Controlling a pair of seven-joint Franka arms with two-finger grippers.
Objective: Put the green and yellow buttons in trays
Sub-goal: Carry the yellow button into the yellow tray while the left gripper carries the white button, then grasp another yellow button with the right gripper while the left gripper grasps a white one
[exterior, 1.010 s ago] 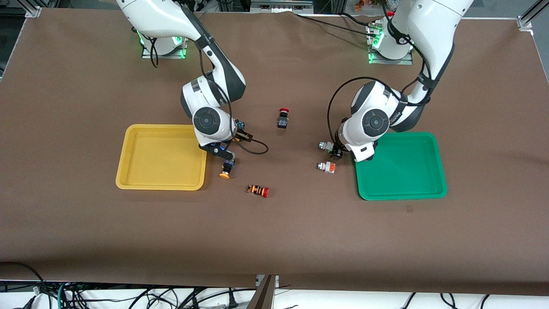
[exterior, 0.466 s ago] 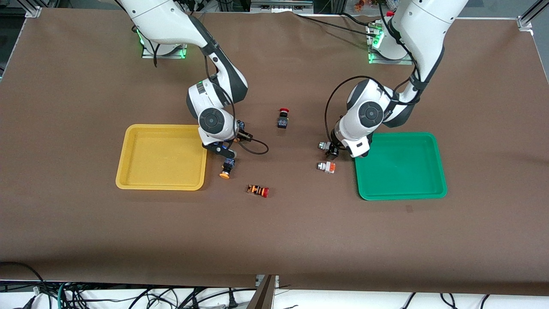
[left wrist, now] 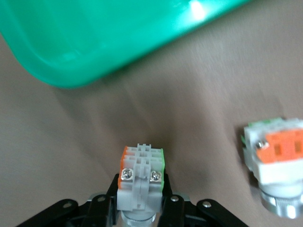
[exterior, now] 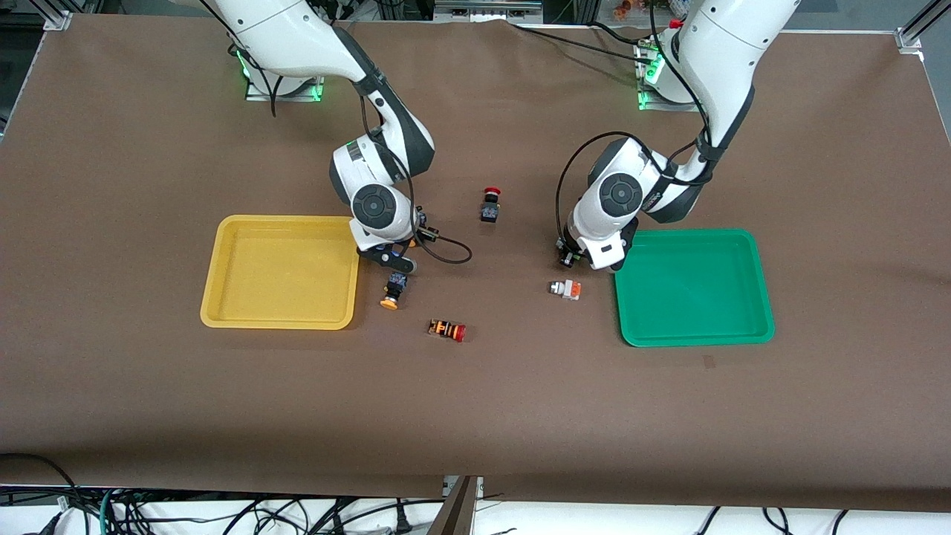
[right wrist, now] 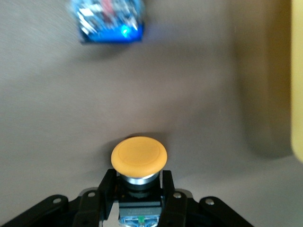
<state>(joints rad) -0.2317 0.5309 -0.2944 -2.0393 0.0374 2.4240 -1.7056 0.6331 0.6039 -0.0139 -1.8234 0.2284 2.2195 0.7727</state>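
Note:
Next, the left gripper lets go of the grey-white switch in the green tray (exterior: 644, 284), just inside the edge facing the yellow tray. The switch is now beside that tray's corner.
My right gripper (exterior: 392, 261) is shut on a black-bodied button with a yellow-orange cap (right wrist: 138, 153), low over the table beside the yellow tray (exterior: 223, 253). The second yellow-capped button (exterior: 391, 290) lies on the table just nearer the camera and shows in the right wrist view (right wrist: 111, 21). My left gripper (exterior: 568, 258) is shut on a pale grey-white switch with green and orange sides (left wrist: 140, 179), beside the corner of the green tray (exterior: 698, 290). The second grey-white switch with an orange mark (exterior: 566, 290) lies close by on the table (left wrist: 277, 165).
A black switch with a red cap (exterior: 490, 204) lies on its side mid-table between the arms. An orange-striped switch with a red cap (exterior: 447, 330) lies nearer the camera. The green tray's corner (left wrist: 94, 38) and the yellow tray's edge (right wrist: 297, 71) show in the wrist views.
Both wrists have shifted toward the middle of the table. The left wrist now covers the grey-white switch that showed beside the green tray. The buttons lying on the table have not moved.

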